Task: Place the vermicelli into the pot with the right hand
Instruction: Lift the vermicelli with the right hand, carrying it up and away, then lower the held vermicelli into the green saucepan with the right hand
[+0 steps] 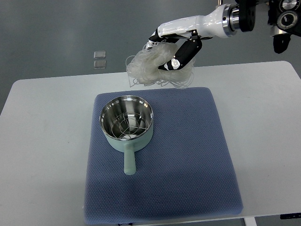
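Observation:
My right gripper needs to release the vermicelli over the wire rack inside the pale green pot (125, 114). It now hangs above the mat's far edge.
My right hand (171, 52) comes in from the upper right, white with black fingers, shut on a translucent white bundle of vermicelli (153, 68). The bundle hangs in the air above the far edge of the blue mat (188, 165), with loose strands trailing down. A pale green pot (127, 122) with a shiny steel inside and a wire rack in it stands on the mat's left half, its handle pointing toward me. The vermicelli is up and to the right of the pot, apart from it. The left arm does not show.
The blue mat lies on a white table (42, 141). Two small clear tiles (99, 59) sit on the grey floor beyond the table's far edge. The right arm's dark wrist joint (284, 21) shows at the top right corner.

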Tool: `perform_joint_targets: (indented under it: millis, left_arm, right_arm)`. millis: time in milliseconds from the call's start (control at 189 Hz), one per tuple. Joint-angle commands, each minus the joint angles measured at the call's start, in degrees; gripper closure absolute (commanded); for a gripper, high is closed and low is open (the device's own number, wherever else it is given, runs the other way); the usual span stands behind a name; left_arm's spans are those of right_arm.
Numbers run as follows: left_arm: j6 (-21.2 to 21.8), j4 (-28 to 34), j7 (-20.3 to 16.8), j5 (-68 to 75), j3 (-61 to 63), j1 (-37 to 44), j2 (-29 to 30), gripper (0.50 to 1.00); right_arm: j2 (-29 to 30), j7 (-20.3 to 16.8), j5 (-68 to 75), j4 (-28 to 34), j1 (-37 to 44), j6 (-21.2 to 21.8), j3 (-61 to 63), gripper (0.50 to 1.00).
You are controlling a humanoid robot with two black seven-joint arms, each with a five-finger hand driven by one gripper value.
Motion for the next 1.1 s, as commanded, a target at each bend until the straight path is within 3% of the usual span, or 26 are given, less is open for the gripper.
perform_joint_targets:
  millis: [0, 212, 418, 641, 937, 943, 948, 953, 959, 964, 969, 974, 980, 985, 1059, 1096]
  left_arm:
    - [0.0, 0.1, 0.0, 0.0, -0.1, 0.0, 0.0, 0.5]
    - [0.0, -0.4, 0.0, 0.0, 0.1, 0.1, 0.0, 0.5]
    - [0.0, 0.0, 0.0, 0.0, 0.1, 0.1, 0.0, 0.5]
    - [0.0, 0.1, 0.0, -0.1, 0.0, 0.2, 0.0, 0.5]
    - [0.0, -0.3, 0.0, 0.0, 0.2, 0.2, 0.0, 0.5]
    - [0.0, -0.3, 0.0, 0.0, 0.2, 0.2, 0.0, 0.5]
    - [0.0, -0.3, 0.0, 0.0, 0.2, 0.2, 0.0, 0.5]
    - [0.0, -0.2, 0.0, 0.0, 0.2, 0.2, 0.0, 0.5]
    - [0.0, -0.2, 0.0, 0.0, 0.2, 0.2, 0.0, 0.5]
    - [0.0, -0.2, 0.0, 0.0, 0.2, 0.2, 0.0, 0.5]
    - [0.0, -0.2, 0.0, 0.0, 0.2, 0.2, 0.0, 0.5]
    - [0.0, -0.2, 0.0, 0.0, 0.2, 0.2, 0.0, 0.5]
    - [0.0, -0.2, 0.0, 0.0, 0.2, 0.2, 0.0, 0.5]
    - [0.0, -0.2, 0.0, 0.0, 0.2, 0.2, 0.0, 0.5]
    - [0.0, 0.0, 0.0, 0.0, 0.2, 0.2, 0.0, 0.5]
    - [0.0, 0.0, 0.0, 0.0, 0.1, 0.2, 0.0, 0.5]
  right_arm:
    - [6.6, 0.0, -0.1, -4.5, 0.7, -0.6, -2.3, 1.0]
    - [17.8, 0.1, -0.9, -12.8, -0.1, -2.4, -5.4, 1.0]
    - [24.2, 0.1, -2.8, -17.5, -4.7, -3.2, -5.8, 1.0]
    - [27.8, 0.2, -6.4, -21.7, -7.8, -3.2, -5.9, 1.0]
    - [28.1, 0.2, -7.5, -22.5, -9.5, -3.3, -5.8, 1.0]
    - [28.1, 0.2, -7.5, -22.6, -9.5, -3.4, -5.8, 0.957]
    - [28.1, 0.2, -7.5, -22.6, -9.6, -3.4, -5.8, 0.957]
    - [28.1, 0.2, -7.4, -22.6, -9.6, -3.5, -5.7, 0.851]
    - [28.1, 0.2, -7.4, -22.6, -9.6, -3.5, -5.7, 0.85]
    - [28.1, 0.3, -7.4, -22.6, -9.7, -3.5, -5.6, 0.761]
    - [28.1, 0.3, -7.4, -22.6, -9.7, -3.5, -5.6, 0.76]
    - [28.1, 0.3, -7.4, -22.6, -9.8, -3.5, -5.5, 0.692]
    - [28.1, 0.3, -7.4, -22.6, -9.8, -3.5, -5.5, 0.691]
    - [28.1, 0.3, -7.4, -22.6, -9.9, -3.6, -5.4, 0.659]
    - [28.0, 0.2, -7.3, -22.6, -10.0, -3.5, -5.4, 0.638]
    - [27.8, 0.2, -7.3, -22.6, -10.0, -3.4, -5.3, 0.589]
